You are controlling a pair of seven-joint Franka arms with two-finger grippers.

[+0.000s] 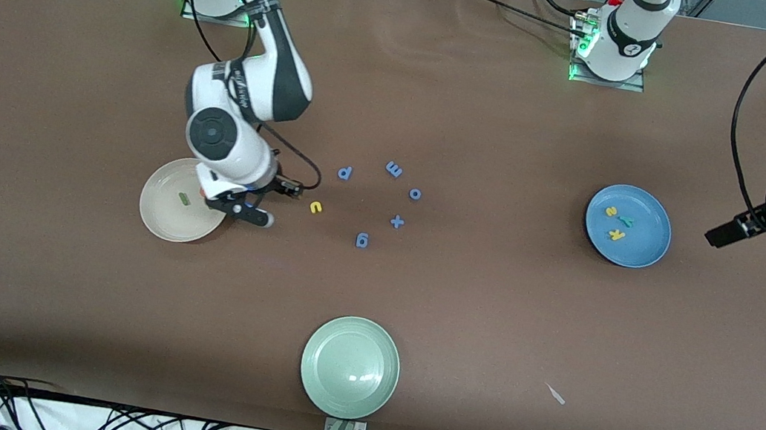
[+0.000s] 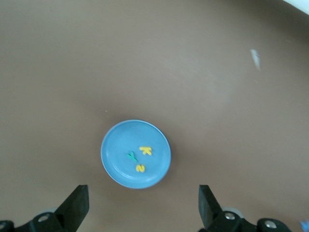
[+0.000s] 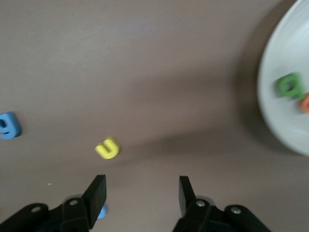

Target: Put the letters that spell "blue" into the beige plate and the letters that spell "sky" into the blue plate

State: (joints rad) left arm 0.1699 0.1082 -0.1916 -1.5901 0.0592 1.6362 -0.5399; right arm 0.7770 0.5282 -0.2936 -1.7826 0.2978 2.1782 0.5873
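Observation:
The yellow u beside the beige plate is needed for "blue", so my right gripper needs to go there next and close on the u's outer sides (image 1: 315,206) (image 3: 107,148).
The beige plate (image 1: 162,214) holds a green b (image 3: 288,86) (image 1: 184,199), a green bar and an orange e (image 3: 305,104); in the front view only the bar and a bit of the e show there. A yellow u (image 1: 315,207) lies on the table beside the plate. My right gripper (image 1: 248,212) hangs open and empty over the table between the plate's rim and the u (image 3: 107,148). The blue plate (image 1: 649,241) holds a yellow 2 (image 1: 610,212), a teal y (image 1: 625,220) and a yellow k (image 1: 616,235). My left gripper (image 2: 142,205) waits open, high up beside the blue plate (image 2: 118,145).
All-blue characters lie mid-table: p (image 1: 345,173), m (image 1: 394,168), o (image 1: 415,194), + (image 1: 397,221), g (image 1: 362,240). A pale green plate (image 1: 350,366) sits near the front edge. A small white scrap (image 1: 556,395) lies toward the left arm's end.

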